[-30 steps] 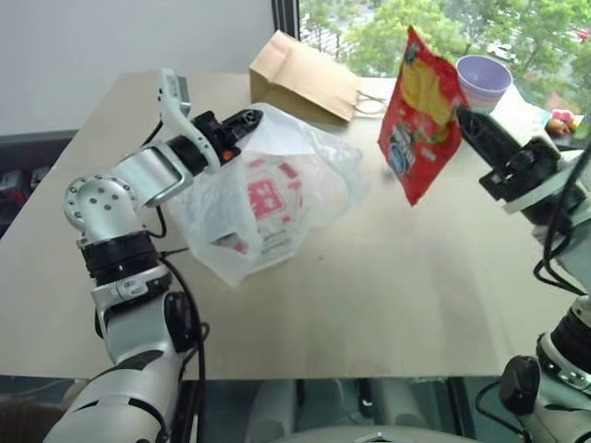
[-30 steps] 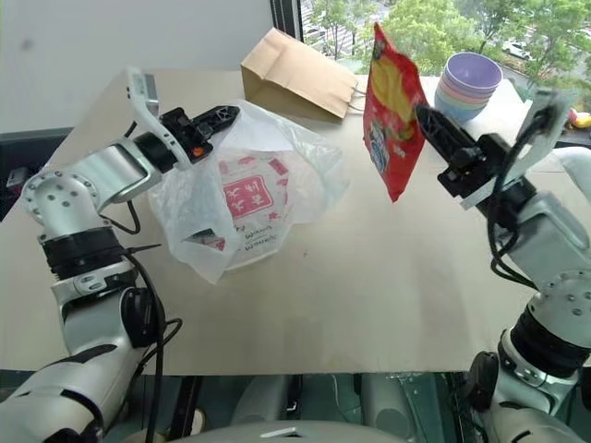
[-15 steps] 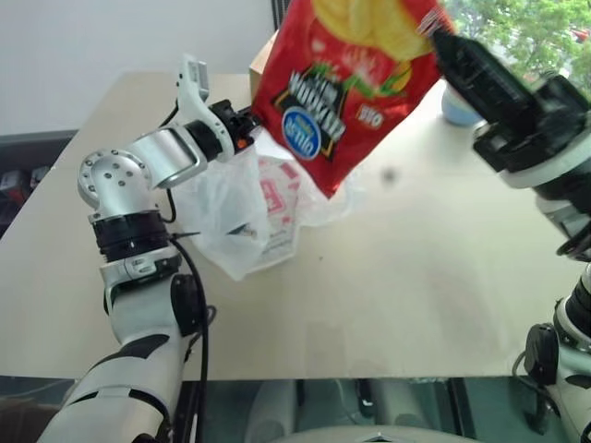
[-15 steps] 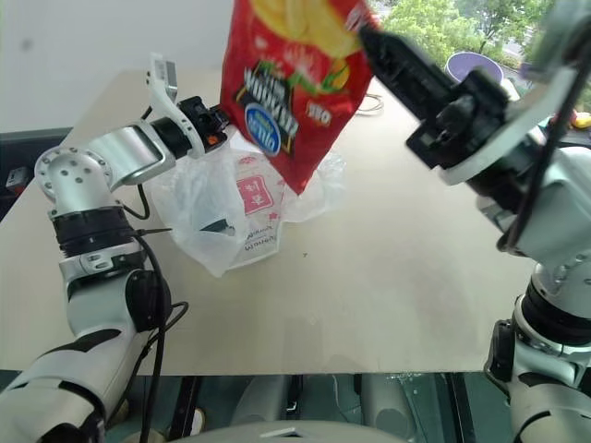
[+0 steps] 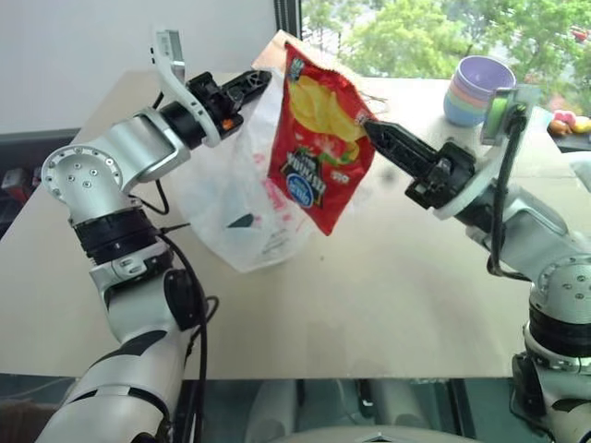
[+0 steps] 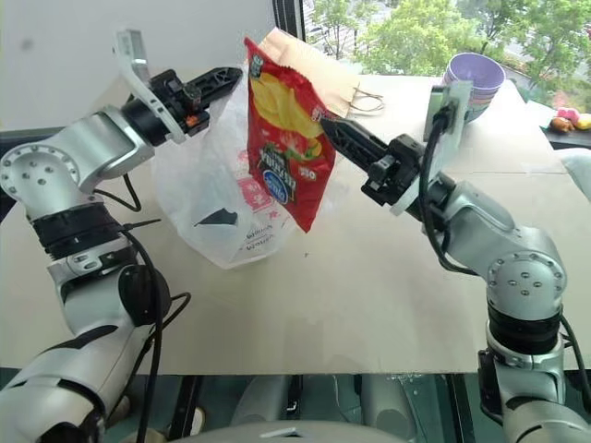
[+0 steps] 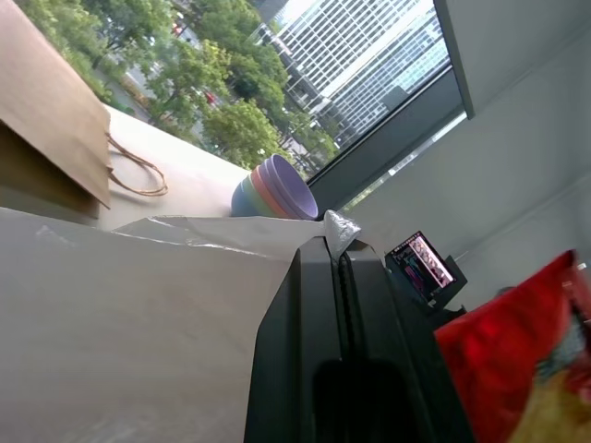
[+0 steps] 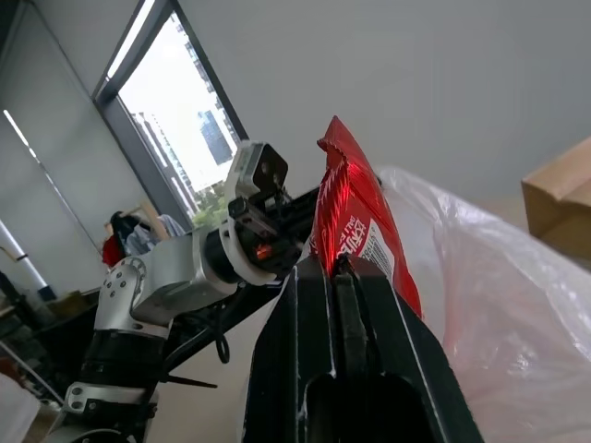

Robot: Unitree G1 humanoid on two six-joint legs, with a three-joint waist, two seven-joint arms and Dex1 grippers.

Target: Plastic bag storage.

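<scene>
Next, I release the red snack packet with my right gripper inside the plastic bag [image 5: 292, 159] that my left gripper holds by its rim.
The plastic bag [image 5: 231, 208] is a translucent whitish sack with red print. It hangs from its top rim down to the table, and my left gripper [image 5: 268, 77] is shut on that rim, as the left wrist view shows at the gripper [image 7: 334, 251]. My right gripper [image 5: 366, 124] is shut on the edge of a red glossy snack packet [image 5: 314, 152]. The packet dangles in the air just in front of the bag's upper part. In the right wrist view the packet [image 8: 355, 221] stands between the right arm's own fingers, with the bag [image 8: 499, 295] behind it.
A brown paper bag [image 6: 305, 57] with handles lies at the table's far edge behind the packet. A stack of pastel cups [image 5: 473, 88] stands at the far right. The beige table [image 5: 397, 295] has bare room in front and to the right.
My right gripper has swung left and lower with the snack packet, which now hangs close in front of the bag. My left gripper has lifted the bag's rim a little higher.
</scene>
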